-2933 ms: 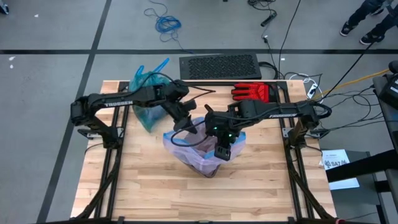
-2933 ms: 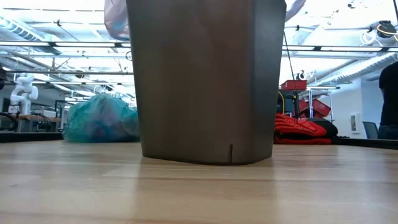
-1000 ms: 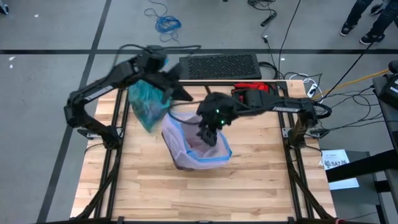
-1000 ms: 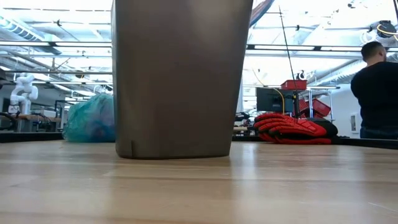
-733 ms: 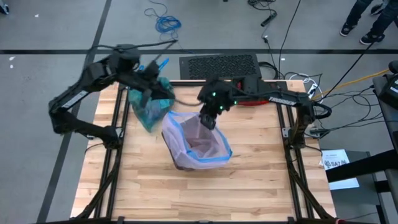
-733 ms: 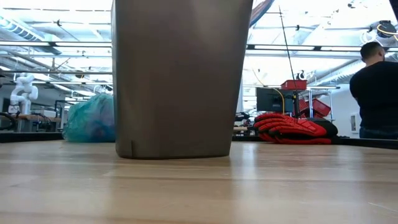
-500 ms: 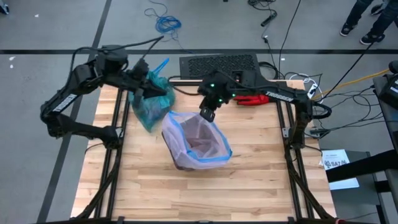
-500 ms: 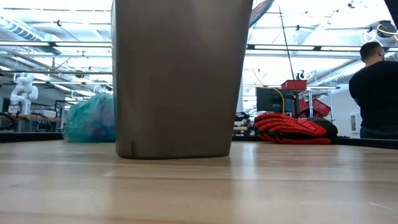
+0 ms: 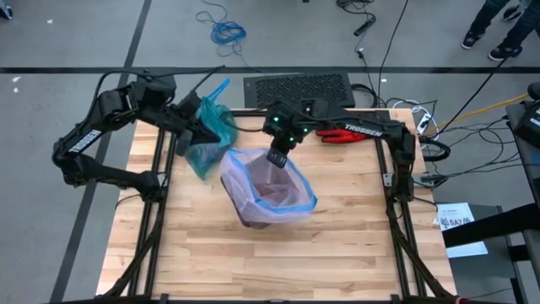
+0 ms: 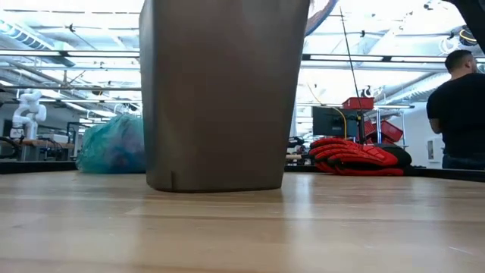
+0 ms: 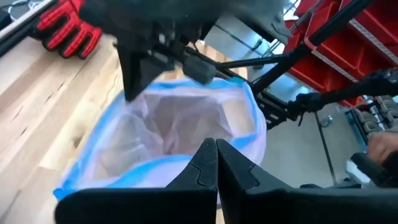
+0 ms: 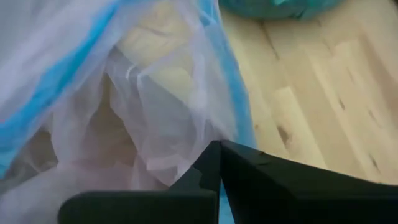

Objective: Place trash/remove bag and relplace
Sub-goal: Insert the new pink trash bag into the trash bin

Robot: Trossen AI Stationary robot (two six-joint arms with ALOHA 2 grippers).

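Observation:
The fingers of the robot's right gripper meet the pink liner's film beside the blue strip, so the right gripper needs to open them and take the blue strip at the liner's far rim (image 12: pixel 242 123).
A grey bin (image 10: pixel 220 98) stands mid-table, lined with the pale pink replacement bag (image 9: pixel 268 192), whose blue strip runs round the rim. My right gripper (image 9: pixel 277 159) is shut at this liner's far rim. The teal bag (image 9: pixel 205 143), tied and bulging, rests on the table's far left (image 10: pixel 114 144). No loose trash shows. My left gripper (image 9: pixel 202 133) hangs shut above the teal bag. It points at the bin and has nothing between its fingers (image 11: pixel 216 149). My right gripper pinches the pink liner's film (image 12: pixel 198 144) between its two fingertips, at the far rim beside the blue strip (image 12: pixel 239 124). The fingers slant down from the table's far side. One layer or several, I cannot tell. The liner stays draped over the bin.
A red glove (image 9: pixel 342 131) lies at the table's far right, behind the right arm. A black mat (image 9: pixel 297 89) lies beyond the far edge. A person (image 10: pixel 458 114) stands in the room behind. Bare wood spreads along the near half of the table (image 9: pixel 270 262).
My right gripper has gone from over the bin's mouth toward the far edge, to the liner's far rim. My left gripper has drawn back toward the table's left, from beside the bin to above the teal bag. The bin has shifted slightly.

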